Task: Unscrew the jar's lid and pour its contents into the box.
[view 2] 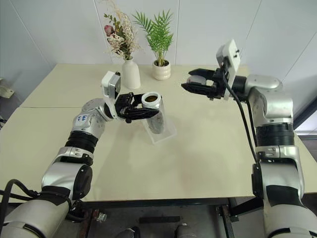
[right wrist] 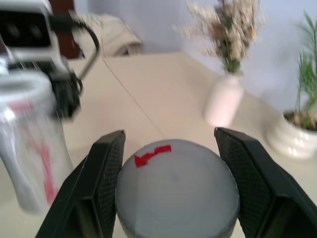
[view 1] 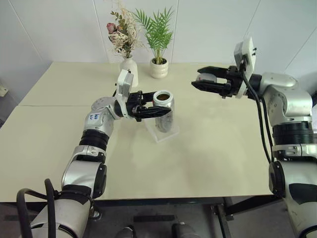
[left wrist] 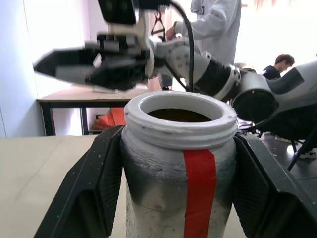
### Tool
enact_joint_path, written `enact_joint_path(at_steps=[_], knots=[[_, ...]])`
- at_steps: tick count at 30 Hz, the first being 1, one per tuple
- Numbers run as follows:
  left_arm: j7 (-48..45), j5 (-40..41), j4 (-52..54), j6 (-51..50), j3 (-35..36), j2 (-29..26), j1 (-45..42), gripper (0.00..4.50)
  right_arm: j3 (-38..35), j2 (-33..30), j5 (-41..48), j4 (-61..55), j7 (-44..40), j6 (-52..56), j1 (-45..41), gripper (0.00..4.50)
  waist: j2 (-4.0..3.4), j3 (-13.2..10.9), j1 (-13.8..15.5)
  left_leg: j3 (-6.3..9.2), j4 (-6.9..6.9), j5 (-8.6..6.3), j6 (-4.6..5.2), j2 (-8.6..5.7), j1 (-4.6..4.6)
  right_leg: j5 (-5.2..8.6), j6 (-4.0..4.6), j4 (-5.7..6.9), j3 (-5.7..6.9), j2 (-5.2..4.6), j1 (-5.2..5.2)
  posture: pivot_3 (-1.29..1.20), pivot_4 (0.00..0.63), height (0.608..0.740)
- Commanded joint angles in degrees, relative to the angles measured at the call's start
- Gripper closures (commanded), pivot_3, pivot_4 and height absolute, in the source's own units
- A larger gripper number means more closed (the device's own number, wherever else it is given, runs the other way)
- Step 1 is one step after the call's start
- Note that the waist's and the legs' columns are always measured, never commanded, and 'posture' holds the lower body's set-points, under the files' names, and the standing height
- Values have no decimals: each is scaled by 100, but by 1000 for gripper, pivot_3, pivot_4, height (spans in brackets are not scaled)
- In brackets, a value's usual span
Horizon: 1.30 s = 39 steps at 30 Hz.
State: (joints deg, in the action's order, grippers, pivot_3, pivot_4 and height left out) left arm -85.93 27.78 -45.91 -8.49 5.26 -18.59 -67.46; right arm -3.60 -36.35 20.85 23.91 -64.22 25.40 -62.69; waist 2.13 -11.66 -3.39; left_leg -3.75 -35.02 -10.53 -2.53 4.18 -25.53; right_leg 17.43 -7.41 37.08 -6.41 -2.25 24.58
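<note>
I need to let go of the grey lid with my right gripper on the bare table [view 1: 219, 142], in the space between the box and my right arm. The lid is now raised, clear of the jar's mouth.
My left gripper [view 1: 157, 110] is shut on the jar [view 1: 164, 111], a silver-grey jar with a red label strip, held upright above the table with its white threaded mouth uncovered. Brown contents [left wrist: 178, 115] show inside the jar [left wrist: 178, 163]. Directly under it lies the box [view 1: 161, 134], a clear shallow tray. My right gripper [view 1: 198, 83] hangs off to the right of the jar, raised, and is shut on the grey round lid [right wrist: 176, 188], which carries a small red mark. The lid [view 1: 208, 78] is clear of the jar's mouth.
A white vase of dried flowers [view 1: 130, 69] and a white ribbed pot with a green plant [view 1: 159, 68] stand at the table's far edge behind the jar. In the left wrist view, people [left wrist: 218, 25] are beyond the table.
</note>
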Motion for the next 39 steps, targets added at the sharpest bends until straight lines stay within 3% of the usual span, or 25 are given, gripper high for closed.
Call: enact_joint_path(at_steps=[1, 7, 15, 30, 38, 39], knots=[[46, 111, 169, -11, 221, -123, -311, 1889, -328, -184, 29, -652, 445, 69, 372, 1917, 0, 0, 9, 0, 0, 0, 0, 0, 0, 0, 0, 1, 0, 0, 1, 0, 150, 740], [162, -28, -141, 91, 353, -216, -437, 1889, -452, -163, -1, -1570, 1227, 347, 1417, 1917, 0, 0, 7, 0, 0, 1, 0, 0, 1, 1, -1, 1, -1, 0, -1, 0, 150, 740], [462, -292, -872, 389, 435, -275, -736, 1889, -557, 525, -338, -2450, 2907, 455, 2790, 1917, 0, 0, 9, 1, -8, 3, 2, -2, 3, -1, -5, 6, -4, 0, -4, 0, 150, 740], [541, -430, -1509, 542, 596, -386, -988, 1889, -766, 1491, -993, -1499, 4613, -1136, 3705, 1917, 0, 0, -1, 1, -4, 5, 3, -3, 6, -2, -7, 6, -4, 1, -7, 0, 150, 740], [503, -501, -1512, 526, 603, -469, -971, 1889, -564, 1626, -1262, -1279, 4823, -1476, 4007, 1917, 0, 0, -1, 1, -4, 5, 2, -2, 8, -2, -7, 8, -4, 2, -9, 0, 150, 740], [501, -515, -1514, 530, 603, -476, -973, 1889, -569, 1628, -1272, -1283, 4845, -1461, 4013, 1567, 0, 0, 0, 1, -5, 5, 2, -3, 8, -2, -7, 8, -4, 2, -10, 0, 150, 740]])
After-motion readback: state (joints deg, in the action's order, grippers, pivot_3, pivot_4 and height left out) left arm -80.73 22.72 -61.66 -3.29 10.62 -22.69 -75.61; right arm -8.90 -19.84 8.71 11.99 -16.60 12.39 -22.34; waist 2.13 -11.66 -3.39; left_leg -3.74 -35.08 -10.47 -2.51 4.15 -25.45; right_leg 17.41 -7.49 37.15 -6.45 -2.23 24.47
